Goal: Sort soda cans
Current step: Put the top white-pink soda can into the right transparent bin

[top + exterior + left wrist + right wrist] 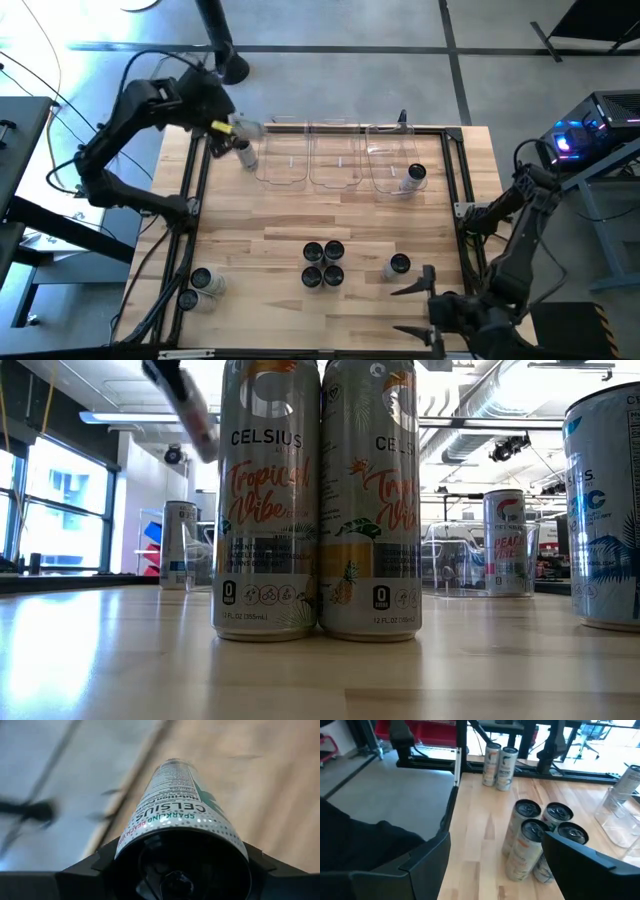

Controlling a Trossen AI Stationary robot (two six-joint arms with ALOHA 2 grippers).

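Observation:
Next, I release the soda can with my left gripper on the bare wood (335, 226) between the middle bin and the group of cans. The soda can is now over the table's far corner.
My left gripper (236, 131) is over the table's far left corner, beside the left clear bin (285, 158), shut on a pale soda can (245, 152) with teal print (175, 795). My right gripper (420, 305) stands open near the front right edge with nothing between its fingers (485, 865). A group of several cans (322, 265) stands upright at the near middle, one can (398, 265) to its right. Two cans (200, 285) stand at the near left. Another can (414, 176) stands inside the right bin (392, 160). My left gripper pinches the can between its two fingers (97, 865) at its top end (131, 836), one finger on each side of the wall. The fingers slant down from the far left. The can reaches out and down beyond the fingers, tilted and clear of the table.
Three clear bins stand in a row along the far edge, the middle one (335, 155) between the other two. Black frame rails (195, 180) run along the table's left and right sides. Bare wood lies between the bins and the group of cans.

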